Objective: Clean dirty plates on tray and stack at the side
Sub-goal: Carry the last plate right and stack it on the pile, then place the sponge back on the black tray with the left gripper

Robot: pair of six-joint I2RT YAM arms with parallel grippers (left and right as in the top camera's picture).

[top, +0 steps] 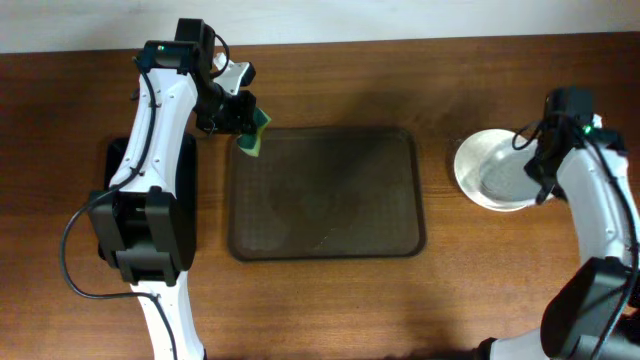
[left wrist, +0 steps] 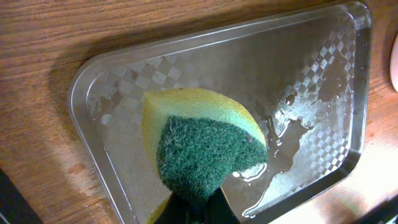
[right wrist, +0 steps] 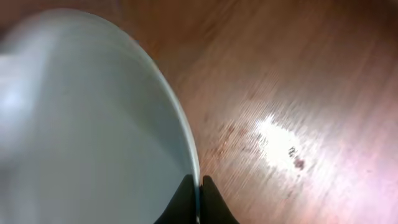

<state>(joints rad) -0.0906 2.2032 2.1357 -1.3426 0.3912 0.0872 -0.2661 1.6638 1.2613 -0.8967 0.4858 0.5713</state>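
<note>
My left gripper has the yellow-and-green sponge. It will let go of it in the middle of the narrow black tray (top: 147, 201).
The brown tray (top: 325, 250) lies mid-table with no plate on it; in the left wrist view its wet floor (left wrist: 311, 81) holds puddles. My left gripper (top: 240, 115) is shut on a yellow-and-green sponge (top: 255, 130) above the tray's far-left corner; the sponge (left wrist: 205, 143) hides most of the fingers (left wrist: 199, 208). A white plate sits on the table right of the tray; I cannot tell whether more are piled there. My right gripper (top: 540, 175) is shut on a plate's right rim, which runs between the fingers (right wrist: 199, 186) in the right wrist view, with the plate (right wrist: 93, 124) to their left.
A narrow black tray (top: 113, 160) lies at the left, mostly under the left arm. Bare wooden table (right wrist: 298, 93) with a glare spot lies right of the plate. The arm bases stand at the front left and front right.
</note>
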